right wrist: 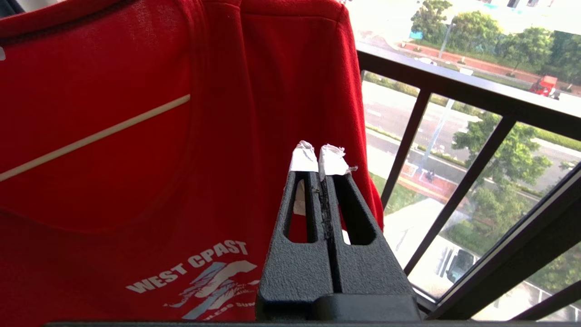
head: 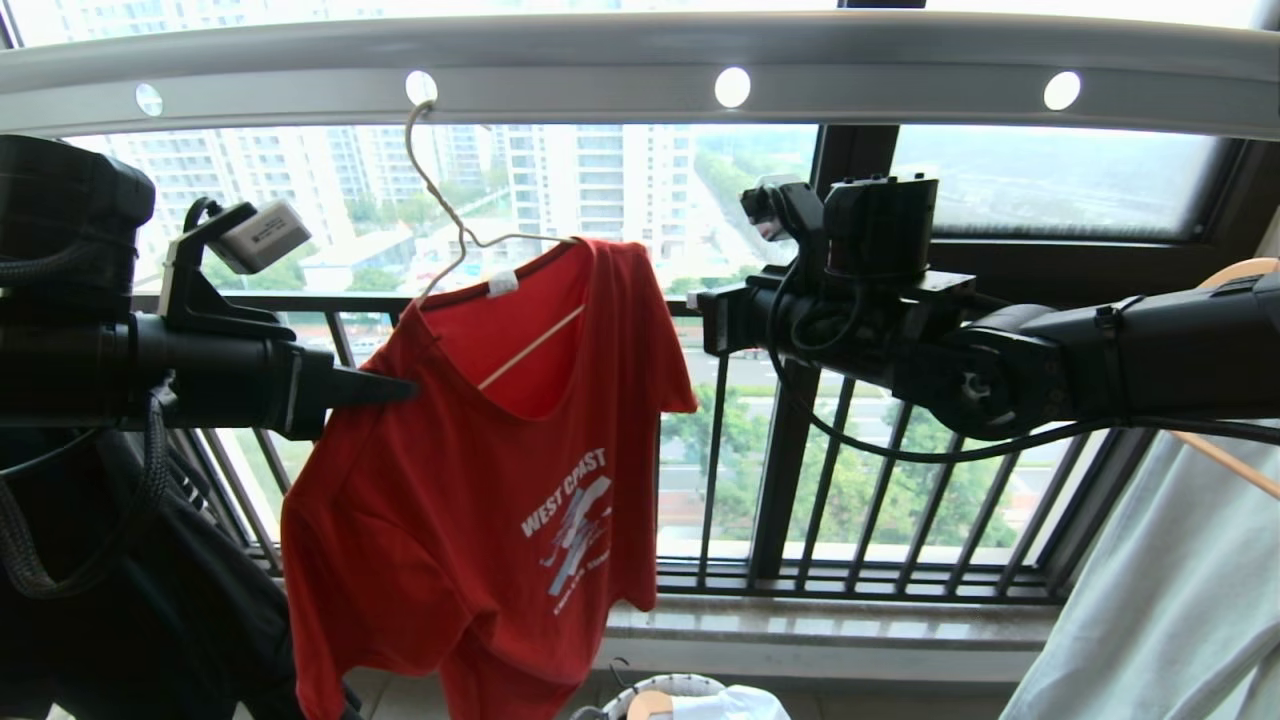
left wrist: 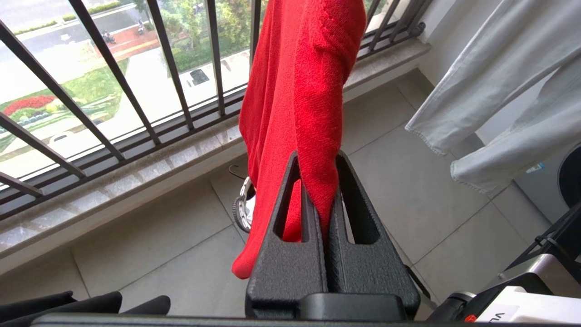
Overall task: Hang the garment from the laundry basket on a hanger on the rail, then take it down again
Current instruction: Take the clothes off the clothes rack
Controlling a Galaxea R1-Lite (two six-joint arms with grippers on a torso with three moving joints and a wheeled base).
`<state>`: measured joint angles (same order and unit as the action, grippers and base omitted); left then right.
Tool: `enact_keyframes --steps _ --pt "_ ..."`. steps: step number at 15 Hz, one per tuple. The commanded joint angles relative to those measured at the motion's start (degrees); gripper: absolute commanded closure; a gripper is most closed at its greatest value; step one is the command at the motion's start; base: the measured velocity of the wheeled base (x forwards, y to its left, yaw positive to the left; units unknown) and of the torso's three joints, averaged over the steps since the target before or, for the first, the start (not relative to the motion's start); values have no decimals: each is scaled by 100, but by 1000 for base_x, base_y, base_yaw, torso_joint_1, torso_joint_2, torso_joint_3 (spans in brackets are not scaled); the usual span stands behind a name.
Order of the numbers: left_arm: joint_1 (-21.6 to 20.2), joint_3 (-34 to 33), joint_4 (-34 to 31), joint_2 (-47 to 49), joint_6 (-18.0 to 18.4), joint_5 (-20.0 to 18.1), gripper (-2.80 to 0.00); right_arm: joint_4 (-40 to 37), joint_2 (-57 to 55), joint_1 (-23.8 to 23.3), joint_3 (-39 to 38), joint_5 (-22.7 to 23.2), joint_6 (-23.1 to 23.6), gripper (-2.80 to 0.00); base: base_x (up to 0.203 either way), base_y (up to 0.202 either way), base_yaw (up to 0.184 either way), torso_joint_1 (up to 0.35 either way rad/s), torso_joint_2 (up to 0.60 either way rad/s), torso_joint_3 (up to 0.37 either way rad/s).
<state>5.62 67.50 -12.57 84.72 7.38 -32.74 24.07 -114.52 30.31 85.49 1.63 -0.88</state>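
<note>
The garment hangs crooked while my left gripper pinches it near its shoulder. So next my left gripper opens, grabs the garment's drooping sleeve lower down (head: 321, 636) and pulls.
The garment (head: 480, 480), a red T-shirt, hangs askew on the cream wire hanger (head: 452, 222). The hanger's long hook sits in a hole of the grey rail (head: 640, 55). My left gripper (head: 405, 388) is shut on the garment's left shoulder; in the left wrist view the red cloth (left wrist: 299, 91) is pinched between its fingers (left wrist: 317, 159). My right gripper (right wrist: 320, 154) is shut and empty, its white-taped tips just short of the garment's (right wrist: 136, 159) right sleeve; in the head view it (head: 705, 318) hovers beside that sleeve. The laundry basket (head: 672, 688) stands on the floor below.
A black garment (head: 150, 620) hangs at the lower left behind my left arm. A pale grey-green garment (head: 1180, 600) on a wooden hanger (head: 1240, 270) hangs at the right. The black window railing (head: 850, 450) and stone sill (head: 820, 625) lie behind.
</note>
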Motion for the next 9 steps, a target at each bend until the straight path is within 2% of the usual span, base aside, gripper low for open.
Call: enact_keyframes --steps 1,9 --pt "1 -9 -9 79 18 -22 0 369 -132 235 -20 -125 5 0 0 0 0 0 0 0" --pt "9 -18 -9 123 18 -22 0 467 -423 344 105 -183 4 0 0 0 0 0 0 0"
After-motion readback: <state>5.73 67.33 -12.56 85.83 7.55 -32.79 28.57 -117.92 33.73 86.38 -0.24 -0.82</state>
